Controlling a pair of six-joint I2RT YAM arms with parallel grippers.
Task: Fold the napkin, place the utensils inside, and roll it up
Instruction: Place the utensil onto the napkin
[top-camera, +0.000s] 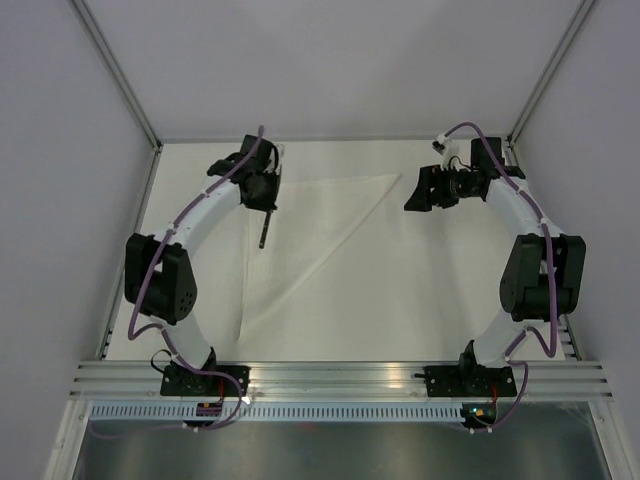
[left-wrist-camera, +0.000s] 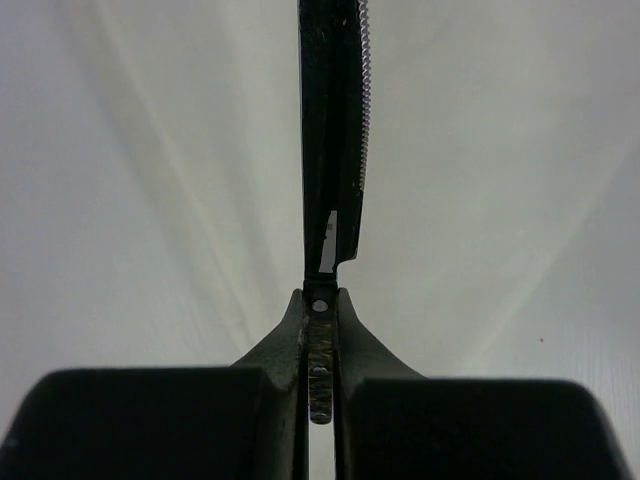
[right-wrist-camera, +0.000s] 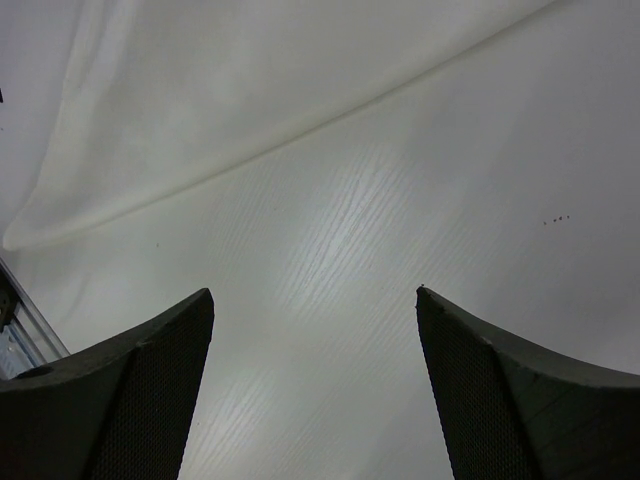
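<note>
The robot's left gripper will set the knife down on the napkin just inside its long slanting edge (top-camera: 328, 246).
The napkin (top-camera: 300, 235) lies folded into a white triangle at the back middle of the table. My left gripper (top-camera: 268, 198) hovers over its left edge, shut on the handle of a dark serrated knife (top-camera: 263, 230) that points toward the far side. In the left wrist view the knife (left-wrist-camera: 335, 130) runs straight out from the shut gripper (left-wrist-camera: 320, 310) above the napkin (left-wrist-camera: 150, 180). My right gripper (top-camera: 418, 192) is open and empty just right of the napkin's far right corner. Its wrist view shows the open gripper (right-wrist-camera: 315, 300) over bare tabletop, with the napkin's edge (right-wrist-camera: 250, 80) beyond. No other utensil is in view.
The cream tabletop (top-camera: 450, 290) is enclosed by grey walls with metal posts at the back corners. An aluminium rail (top-camera: 340, 375) carrying both arm bases runs along the near edge.
</note>
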